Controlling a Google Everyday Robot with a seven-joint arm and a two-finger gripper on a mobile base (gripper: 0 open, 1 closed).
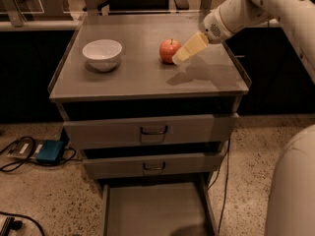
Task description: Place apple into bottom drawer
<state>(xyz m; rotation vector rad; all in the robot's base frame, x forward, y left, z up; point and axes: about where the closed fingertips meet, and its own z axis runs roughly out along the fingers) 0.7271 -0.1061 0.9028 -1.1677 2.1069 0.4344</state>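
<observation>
The robot's gripper should close on the upper part of the red-orange apple (171, 44), so that it can lift the apple off the grey cabinet.
The red-orange apple (169, 50) sits on top of the grey cabinet (147, 80), right of centre. My gripper (180, 58) comes in from the upper right and its pale fingertips are right beside the apple's right side, just above the cabinet top. The bottom drawer (155, 210) is pulled out at the foot of the cabinet and its flat floor holds nothing.
A white bowl (102, 53) stands on the cabinet top, left of the apple. The two upper drawers (153, 131) with black handles are shut. A blue box and cables (47, 151) lie on the floor at left. Part of my white arm (293, 191) fills the lower right.
</observation>
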